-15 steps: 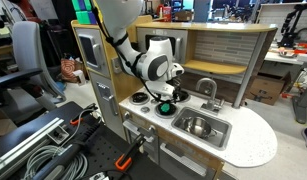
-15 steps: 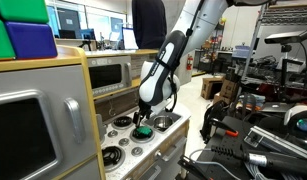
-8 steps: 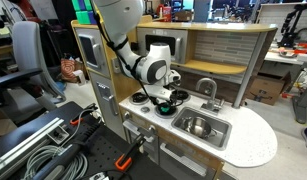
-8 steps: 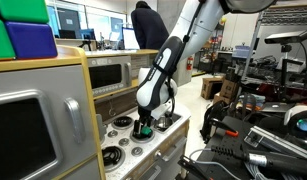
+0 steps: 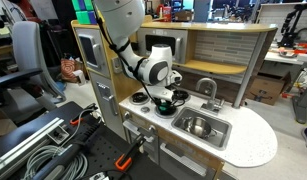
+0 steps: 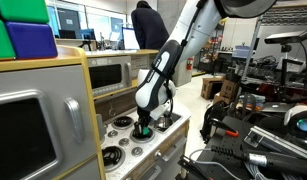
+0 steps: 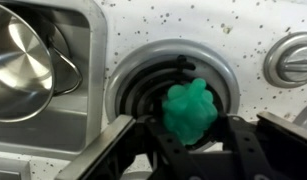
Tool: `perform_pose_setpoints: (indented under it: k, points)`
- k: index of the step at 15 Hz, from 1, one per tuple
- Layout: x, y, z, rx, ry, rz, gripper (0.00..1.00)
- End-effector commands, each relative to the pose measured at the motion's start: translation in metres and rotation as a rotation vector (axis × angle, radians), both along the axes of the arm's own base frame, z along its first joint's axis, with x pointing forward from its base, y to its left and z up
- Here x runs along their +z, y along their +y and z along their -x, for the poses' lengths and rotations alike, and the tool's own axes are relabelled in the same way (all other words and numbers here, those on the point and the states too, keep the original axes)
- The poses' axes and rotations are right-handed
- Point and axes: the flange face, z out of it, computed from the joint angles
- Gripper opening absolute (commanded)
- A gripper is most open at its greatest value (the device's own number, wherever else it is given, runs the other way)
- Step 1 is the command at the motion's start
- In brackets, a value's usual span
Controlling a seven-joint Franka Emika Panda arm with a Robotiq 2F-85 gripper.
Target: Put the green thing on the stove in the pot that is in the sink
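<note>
Next, my gripper lets go of the green thing inside the sink, close to the middle of the shiny steel pot's bottom [image 5: 198,129] [image 7: 7,66].
The green thing [image 7: 188,108] is a small, knobbly, bright green lump resting on a black burner of the white stove [image 7: 255,30]. My gripper [image 7: 191,128] has come down over it, with a dark finger pressed against each side. In both exterior views the gripper [image 5: 165,100] [image 6: 143,128] reaches down to the cooktop, with a speck of the green thing [image 5: 166,106] showing beneath it. The shiny steel pot [image 7: 18,68] [image 5: 197,126] sits inside the sink [image 7: 63,125] [image 5: 219,134], just beside this burner.
A curved silver faucet [image 5: 207,88] rises behind the sink. A silver knob [image 7: 293,60] sits on the speckled counter near the burner. Wooden shelves and a toy oven door [image 6: 28,125] flank the stove. Green and blue blocks [image 6: 23,30] rest on top of the unit.
The gripper has dropped slightly onto the burner and its fingers have shut around the green thing. The arm has otherwise hardly moved.
</note>
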Motion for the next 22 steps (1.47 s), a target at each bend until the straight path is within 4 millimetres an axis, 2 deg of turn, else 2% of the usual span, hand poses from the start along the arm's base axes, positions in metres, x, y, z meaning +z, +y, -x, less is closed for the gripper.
perform_pose_setpoints:
  k: [1,5,7,8,9,11,16,19,22]
  points:
    - [0.038,-0.035,-0.002,-0.067,-0.057,0.0,0.19]
    - [0.082,-0.108,-0.003,-0.287,-0.12,-0.049,0.19]
    - [0.084,-0.143,-0.014,-0.403,-0.075,-0.043,0.19]
    - [0.071,-0.155,-0.023,-0.441,-0.023,-0.023,0.19]
    - [0.065,-0.163,-0.023,-0.487,0.012,-0.019,0.19]
    - [0.046,-0.168,-0.029,-0.582,0.081,-0.013,0.19]
    - [0.001,-0.157,-0.041,-0.748,0.202,-0.019,0.19]
    - [-0.015,-0.158,-0.047,-0.817,0.215,-0.021,0.19]
    - [-0.021,-0.163,-0.051,-0.869,0.22,-0.016,0.19]
